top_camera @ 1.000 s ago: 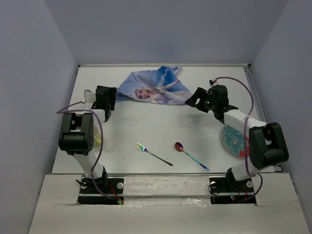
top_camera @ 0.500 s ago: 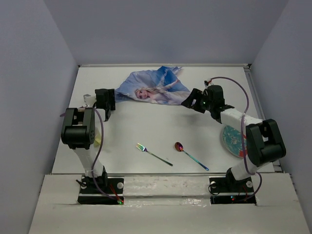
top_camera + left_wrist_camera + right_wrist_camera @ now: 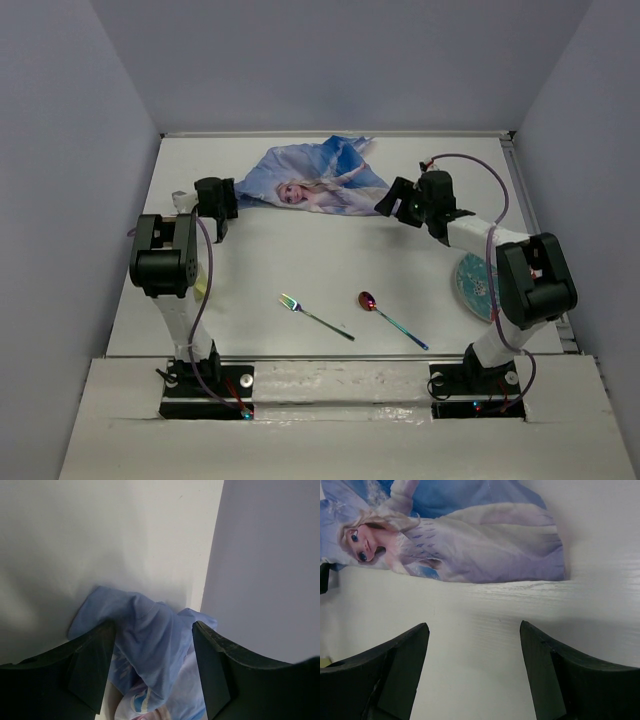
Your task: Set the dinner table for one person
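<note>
The robot's right gripper needs to close on the lavender corner [image 3: 377, 208] [image 3: 557, 566] of the blue princess placemat, where the dress of the princess ends.
The off-white dinner table [image 3: 300, 255] holds a crumpled blue princess placemat [image 3: 315, 182] at the back. My left gripper [image 3: 224, 196] is open at the placemat's left corner. In the left wrist view the bunched blue cloth [image 3: 142, 625] lies between the spread fingers of that gripper [image 3: 152, 630]. My right gripper [image 3: 393, 207] is open and empty just in front of the placemat's right corner. In the right wrist view the placemat [image 3: 470, 550] lies ahead of that gripper [image 3: 473, 627], and bare table is between its fingers.
A fork [image 3: 315, 317] and a spoon [image 3: 392, 319] lie near the table's front. A teal plate [image 3: 478, 287] sits at the right edge, partly behind the right arm. A pale yellow object [image 3: 203, 285] shows beside the left arm. Grey walls enclose the table.
Both grippers have moved slightly toward the placemat: the left one down onto its left corner, the right one left and down toward its right corner. The cutlery and plate have not moved.
</note>
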Controlling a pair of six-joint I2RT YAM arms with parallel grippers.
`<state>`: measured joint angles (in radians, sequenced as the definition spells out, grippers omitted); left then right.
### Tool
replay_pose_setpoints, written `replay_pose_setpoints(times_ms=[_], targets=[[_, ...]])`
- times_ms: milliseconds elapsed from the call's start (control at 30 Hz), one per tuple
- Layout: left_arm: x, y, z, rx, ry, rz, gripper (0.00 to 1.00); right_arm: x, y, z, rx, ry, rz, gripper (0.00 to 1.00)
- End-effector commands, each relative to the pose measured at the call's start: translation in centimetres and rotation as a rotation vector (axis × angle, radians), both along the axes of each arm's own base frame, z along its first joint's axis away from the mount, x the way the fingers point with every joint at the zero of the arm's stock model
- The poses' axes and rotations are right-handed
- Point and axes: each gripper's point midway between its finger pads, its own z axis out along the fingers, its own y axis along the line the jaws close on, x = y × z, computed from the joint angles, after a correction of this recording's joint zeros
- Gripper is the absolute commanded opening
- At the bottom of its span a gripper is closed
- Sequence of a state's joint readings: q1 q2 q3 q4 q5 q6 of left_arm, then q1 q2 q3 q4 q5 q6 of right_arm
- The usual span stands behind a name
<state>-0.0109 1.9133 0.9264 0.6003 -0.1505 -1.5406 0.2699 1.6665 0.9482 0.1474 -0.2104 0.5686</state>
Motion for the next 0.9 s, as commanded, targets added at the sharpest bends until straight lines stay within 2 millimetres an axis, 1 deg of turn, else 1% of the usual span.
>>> replay_pose_setpoints(times_ms=[0,133,167,200,267,433,500,533,567,600,633,667,700,767,833,867], targets=[[1.1,0.1,1.7,-0.024,-0.055,0.012,0.72,2.1,-0.4,1.0,-0.053,-0.058,-0.036,0.79],[0.7,0.1,1.3,-0.026,-0.045,0.015,0.70,3.0,-1.3,-0.1,-0.106,-0.034,-0.080,0.79],[0.6,0.1,1.2,-0.028,-0.042,0.014,0.70,3.2,-1.4,-0.3,-0.117,-0.030,-0.088,0.79],[0.4,0.1,1.0,-0.028,-0.038,0.014,0.70,3.4,-1.6,-0.9,-0.135,-0.021,-0.092,0.79],[0.0,0.2,0.6,-0.029,-0.028,0.019,0.70,3.8,-2.0,-1.2,-0.160,-0.014,-0.110,0.79],[-0.3,0.2,0.3,-0.021,-0.019,0.018,0.72,4.4,-2.0,-2.4,-0.176,0.010,-0.113,0.79],[-0.2,0.2,0.2,-0.020,-0.018,0.014,0.70,4.5,-2.0,-2.8,-0.181,0.019,-0.114,0.79],[-0.1,0.1,0.2,-0.022,-0.018,0.013,0.66,4.5,-2.1,-3.4,-0.188,0.030,-0.117,0.79],[-0.1,0.3,0.2,-0.018,-0.019,0.016,0.63,4.7,-2.1,-3.4,-0.190,0.029,-0.117,0.78],[0.1,1.6,0.4,-0.015,-0.023,0.040,0.59,4.8,-2.1,-3.5,-0.191,0.030,-0.116,0.78],[0.1,1.6,0.5,-0.011,-0.024,0.040,0.57,4.8,-2.1,-3.7,-0.194,0.032,-0.116,0.77],[0.2,1.7,0.6,-0.007,-0.027,0.040,0.50,4.8,-2.1,-4.1,-0.195,0.042,-0.117,0.76],[0.2,1.8,0.6,-0.008,-0.028,0.040,0.46,5.1,-2.0,-4.0,-0.192,0.038,-0.119,0.75],[0.3,1.8,0.8,-0.006,-0.032,0.037,0.42,5.2,-2.0,-4.5,-0.194,0.049,-0.117,0.73],[0.4,1.7,0.9,-0.005,-0.035,0.035,0.37,5.6,-1.9,-4.6,-0.191,0.050,-0.121,0.73],[0.5,1.7,0.9,-0.005,-0.036,0.033,0.36,5.9,-2.4,-4.8,-0.209,0.048,-0.148,0.73]])
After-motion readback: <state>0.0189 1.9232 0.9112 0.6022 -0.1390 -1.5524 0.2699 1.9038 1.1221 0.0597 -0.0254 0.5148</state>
